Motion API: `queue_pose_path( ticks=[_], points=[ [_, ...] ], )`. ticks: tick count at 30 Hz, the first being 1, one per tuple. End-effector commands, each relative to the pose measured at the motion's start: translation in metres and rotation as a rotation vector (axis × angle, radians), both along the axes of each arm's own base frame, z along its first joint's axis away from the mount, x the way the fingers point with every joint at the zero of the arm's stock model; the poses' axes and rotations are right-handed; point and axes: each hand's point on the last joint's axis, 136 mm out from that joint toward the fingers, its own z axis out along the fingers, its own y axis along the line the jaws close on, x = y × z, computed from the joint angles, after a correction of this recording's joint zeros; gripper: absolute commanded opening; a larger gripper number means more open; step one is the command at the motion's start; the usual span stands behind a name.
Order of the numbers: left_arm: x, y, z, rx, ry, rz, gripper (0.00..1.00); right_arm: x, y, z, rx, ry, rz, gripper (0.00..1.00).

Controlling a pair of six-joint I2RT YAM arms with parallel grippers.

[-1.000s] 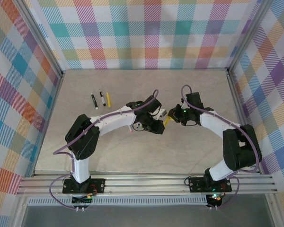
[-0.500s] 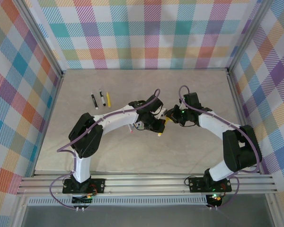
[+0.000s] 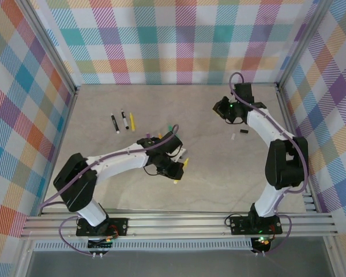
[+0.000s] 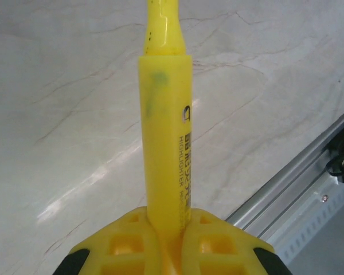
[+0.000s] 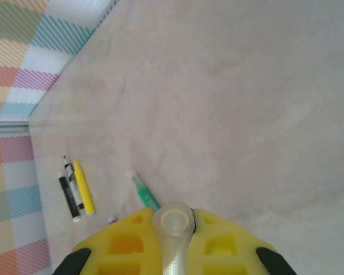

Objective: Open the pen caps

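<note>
Next, I let go of the translucent pen cap with my right gripper on the bare table (image 3: pixel 224 135) just beside the small pale cap.
My left gripper (image 4: pixel 166 222) is shut on the barrel of a yellow highlighter pen (image 4: pixel 163 143), whose bare tip (image 4: pixel 160 23) points away over the table. From above, the left gripper (image 3: pixel 172 168) sits mid-table with the highlighter (image 3: pixel 181 169) slanting through it. At the far right, the right gripper (image 3: pixel 221 108) is shut on a translucent pen cap (image 5: pixel 173 220). A black pen (image 3: pixel 114 123), a white-and-black pen (image 3: pixel 124 120) and a yellow pen (image 3: pixel 132 121) lie side by side at the back left. A green pen (image 5: pixel 144 193) lies nearer the middle.
One small dark cap lies on the table under the right arm. A purple bit (image 5: pixel 112 220) peeks out beside the right fingers. The aluminium front rail (image 4: pixel 298 183) runs close beyond the highlighter. Checked walls (image 3: pixel 179 40) enclose the table.
The grippers have pulled apart. The right one moved up to the far right with the cap, and the left one drew back toward the near side with the uncapped highlighter.
</note>
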Motion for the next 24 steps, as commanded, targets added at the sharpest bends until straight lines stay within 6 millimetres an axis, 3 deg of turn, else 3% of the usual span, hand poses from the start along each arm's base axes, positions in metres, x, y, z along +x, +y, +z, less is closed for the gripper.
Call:
queue_pose_path(
  ticks=[1,6,11,15,19,24],
  points=[
    [0.033,0.036,0.023,0.063,-0.086,0.141,0.00,-0.015,-0.017,-0.044,-0.195,0.145,0.020,0.00],
    [0.096,0.095,0.029,0.136,-0.131,0.370,0.00,-0.020,-0.046,-0.082,-0.397,0.256,0.012,0.00],
    [0.146,0.150,0.030,0.287,-0.197,0.530,0.00,-0.022,-0.052,-0.108,-0.443,0.309,0.012,0.00],
    [0.176,0.184,0.017,0.357,-0.195,0.642,0.00,-0.024,-0.057,-0.122,-0.492,0.341,0.013,0.00],
    [0.199,0.199,0.000,0.401,-0.170,0.677,0.00,-0.029,-0.061,-0.131,-0.545,0.361,0.027,0.03],
    [0.231,0.196,-0.020,0.437,-0.159,0.678,0.00,-0.036,-0.066,-0.136,-0.578,0.378,0.030,0.13]
  ],
)
